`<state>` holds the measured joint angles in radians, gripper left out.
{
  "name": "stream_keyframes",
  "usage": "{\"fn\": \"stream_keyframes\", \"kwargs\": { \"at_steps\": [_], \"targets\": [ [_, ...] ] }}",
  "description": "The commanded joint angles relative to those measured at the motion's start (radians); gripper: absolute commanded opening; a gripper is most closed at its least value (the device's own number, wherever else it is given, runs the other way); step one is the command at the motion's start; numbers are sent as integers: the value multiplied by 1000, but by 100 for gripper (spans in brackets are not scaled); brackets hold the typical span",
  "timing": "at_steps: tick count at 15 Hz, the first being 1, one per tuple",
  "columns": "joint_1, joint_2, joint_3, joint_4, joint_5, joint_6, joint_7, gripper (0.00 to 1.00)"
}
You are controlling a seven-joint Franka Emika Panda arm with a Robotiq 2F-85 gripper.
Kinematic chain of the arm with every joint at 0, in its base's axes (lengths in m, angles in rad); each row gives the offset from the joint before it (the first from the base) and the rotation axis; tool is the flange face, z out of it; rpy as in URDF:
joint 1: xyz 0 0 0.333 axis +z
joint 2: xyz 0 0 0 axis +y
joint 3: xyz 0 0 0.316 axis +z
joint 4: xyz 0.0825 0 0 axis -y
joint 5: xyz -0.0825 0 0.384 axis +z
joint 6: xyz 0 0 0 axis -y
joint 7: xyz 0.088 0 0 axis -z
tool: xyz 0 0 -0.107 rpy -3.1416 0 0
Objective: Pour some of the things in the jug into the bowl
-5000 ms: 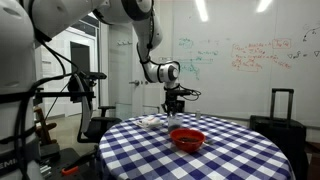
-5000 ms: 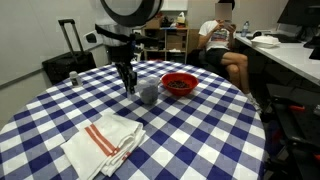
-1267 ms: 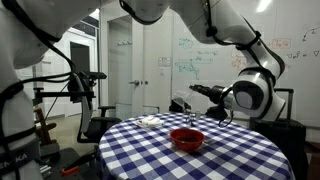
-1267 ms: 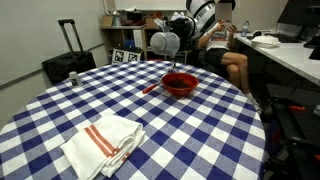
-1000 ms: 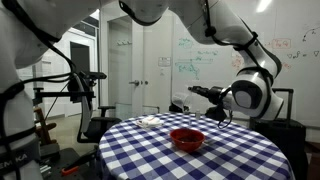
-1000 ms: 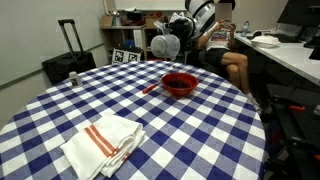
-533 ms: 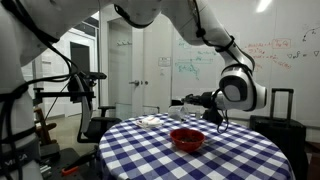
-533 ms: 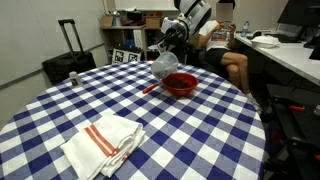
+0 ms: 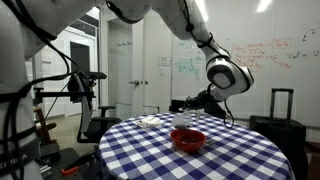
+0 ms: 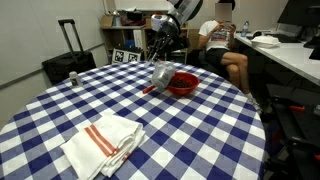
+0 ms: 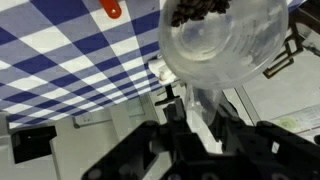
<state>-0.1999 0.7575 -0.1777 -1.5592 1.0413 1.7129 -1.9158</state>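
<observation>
Next, I put the pale translucent jug down with my gripper on the table (image 9: 168,132) between the red bowl and the low white object. The jug is held low beside the bowl now.
My gripper (image 10: 163,57) is shut on the pale translucent jug (image 10: 162,73) and holds it low over the checked table, just beside the red bowl (image 10: 182,83). In an exterior view the jug (image 9: 183,120) hangs under the gripper (image 9: 186,107), just above the bowl (image 9: 188,139). In the wrist view the jug (image 11: 225,40) fills the upper right, with dark bits (image 11: 200,10) inside it. The gripper (image 11: 197,105) grips it from above. The bowl is out of the wrist view.
A small red-orange item (image 10: 148,89) lies on the table beside the bowl. A white cloth with red stripes (image 10: 105,140) lies near the front edge. A low white object (image 9: 150,121) sits farther back. A suitcase (image 10: 68,62) and a seated person (image 10: 220,45) are beyond the table.
The arm has swung in and come up, bringing the jug from low beyond the bowl to higher beside it. The bowl has not moved.
</observation>
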Motion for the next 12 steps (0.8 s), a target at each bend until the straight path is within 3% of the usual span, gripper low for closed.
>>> {"fn": "stream_keyframes", "kwargs": {
  "at_steps": [1, 6, 12],
  "targets": [
    [67, -81, 12, -69, -102, 187, 128, 7],
    [171, -167, 55, -154, -319, 434, 372, 7],
    [273, -246, 128, -271, -741, 624, 751, 7]
  ]
}}
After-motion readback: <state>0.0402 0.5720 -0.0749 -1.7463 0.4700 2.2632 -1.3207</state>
